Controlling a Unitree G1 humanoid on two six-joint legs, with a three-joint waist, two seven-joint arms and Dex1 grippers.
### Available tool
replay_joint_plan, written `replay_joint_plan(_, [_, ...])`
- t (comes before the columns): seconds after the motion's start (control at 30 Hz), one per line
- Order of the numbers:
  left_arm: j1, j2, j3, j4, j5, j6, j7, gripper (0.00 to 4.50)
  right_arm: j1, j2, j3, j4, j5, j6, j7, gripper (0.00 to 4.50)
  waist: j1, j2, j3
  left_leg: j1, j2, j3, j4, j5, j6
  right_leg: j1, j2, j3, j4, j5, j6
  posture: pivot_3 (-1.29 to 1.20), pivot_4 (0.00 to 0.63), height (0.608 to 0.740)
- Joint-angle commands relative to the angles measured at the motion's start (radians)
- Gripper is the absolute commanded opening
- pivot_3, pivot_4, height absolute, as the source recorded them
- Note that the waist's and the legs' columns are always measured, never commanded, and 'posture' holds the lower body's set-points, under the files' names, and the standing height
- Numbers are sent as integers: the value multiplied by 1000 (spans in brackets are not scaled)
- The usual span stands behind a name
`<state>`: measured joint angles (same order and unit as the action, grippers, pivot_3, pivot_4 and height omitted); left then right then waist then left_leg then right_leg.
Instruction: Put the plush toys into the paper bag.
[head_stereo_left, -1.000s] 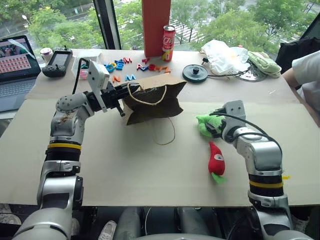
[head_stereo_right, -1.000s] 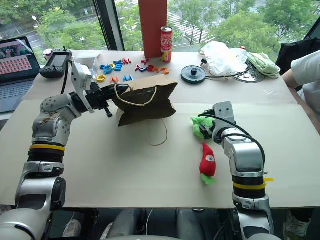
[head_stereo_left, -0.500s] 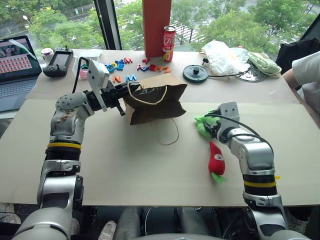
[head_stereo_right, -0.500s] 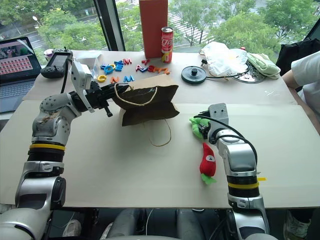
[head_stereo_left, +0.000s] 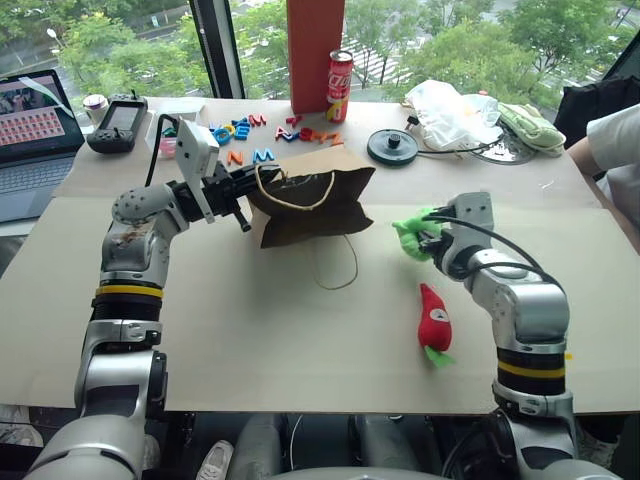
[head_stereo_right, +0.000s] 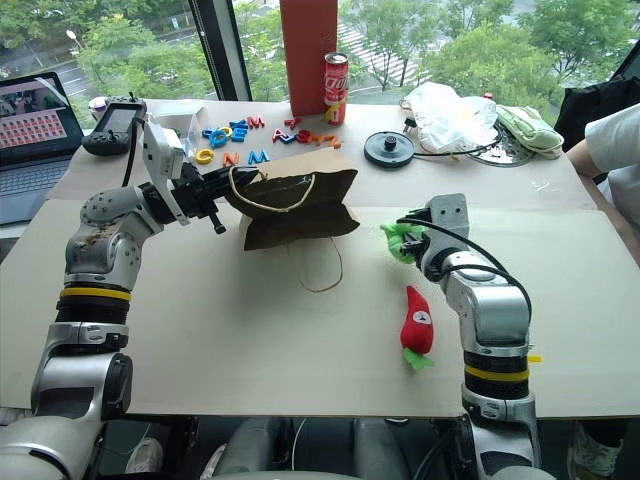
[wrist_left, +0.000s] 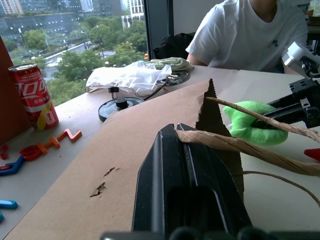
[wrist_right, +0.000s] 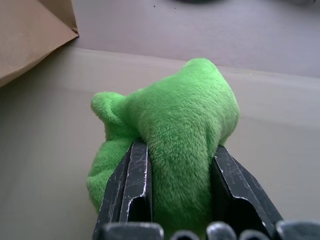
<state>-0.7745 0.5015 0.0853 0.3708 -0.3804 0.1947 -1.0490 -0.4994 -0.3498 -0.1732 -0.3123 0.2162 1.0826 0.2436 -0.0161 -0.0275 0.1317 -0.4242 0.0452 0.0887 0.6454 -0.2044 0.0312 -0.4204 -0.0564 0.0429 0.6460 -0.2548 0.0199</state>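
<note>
The lime-green plush toy, now hanging just above the table, will be let go by my right gripper inside the paper bag's dark opening (head_stereo_left: 324, 211), below the bag's upper handle.
The brown paper bag (head_stereo_left: 310, 205) lies on its side on the table, mouth toward the near edge, one twine handle trailing in front. My left gripper (head_stereo_left: 243, 188) is shut on the bag's rim by the upper handle (wrist_left: 235, 145), holding the mouth up. The lime-green plush toy (head_stereo_left: 410, 236) hangs just above the table, right of the bag, pinched between the fingers (wrist_right: 135, 180) of my right gripper (head_stereo_left: 427, 240), which is shut on it. The red chili plush toy (head_stereo_left: 433, 325) lies on the table, nearer than the right gripper and apart from it.
Behind the bag are coloured plastic letters (head_stereo_left: 250, 135), a red can (head_stereo_left: 339, 85) and a tall orange box (head_stereo_left: 315, 50). A black disc (head_stereo_left: 391, 146), a white plastic bag (head_stereo_left: 450, 110) and pale green cloth (head_stereo_left: 530, 125) sit back right. A laptop (head_stereo_left: 30, 130) is far left; a person (head_stereo_left: 615, 150) sits at the right edge.
My right gripper has closed on the green plush toy and lifted it off the table. The left gripper and the bag have stayed in place.
</note>
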Motion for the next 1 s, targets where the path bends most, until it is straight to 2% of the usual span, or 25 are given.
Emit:
replay_joint_plan(0.03, [-26, -1, 11, -12, -9, -8, 2, 0, -53, -34, -49, -144, 99, 64, 65, 1385, 0, 0, 0, 0, 0, 0, 0, 0, 0, 0, 0, 0, 0, 0, 0, 0, 150, 739])
replay_joint_plan(0.23, [-29, 1, 11, -9, -9, -5, -2, 0, -92, -81, -31, -324, 317, 249, 201, 1385, 1, 0, 0, 0, 0, 0, 0, 0, 0, 0, 0, 0, 0, 0, 0, 0, 150, 739])
replay_joint_plan(0.43, [-34, 4, 12, -9, -9, -1, -3, 0, -105, -45, 50, -385, 403, 309, 202, 1385, 1, 0, 0, 0, 0, -1, 0, 0, 0, 0, 0, 0, -1, 0, 0, 0, 150, 739])
replay_joint_plan(0.63, [-40, 1, 10, -17, -14, 8, -3, 0, -144, -3, 156, -288, 354, 264, 139, 1385, 1, 0, 0, 0, 0, -1, 0, 0, 0, 0, 0, 0, -1, 0, 0, 0, 150, 739])
replay_joint_plan(0.73, [-44, -2, 8, -17, -16, 12, -6, 0, -189, 10, 211, -177, 290, 210, 95, 1385, 1, 0, 0, 0, 0, 0, 0, 0, 0, 0, 0, -1, -1, 0, 0, 0, 150, 739])
replay_joint_plan(1.0, [-36, -6, -2, -28, -18, 17, -24, 0, -327, 99, 240, 123, 153, 63, -8, 1385, -1, 0, 0, 0, 0, 0, 0, 0, 0, -1, 0, -1, 0, 0, 0, 0, 150, 739])
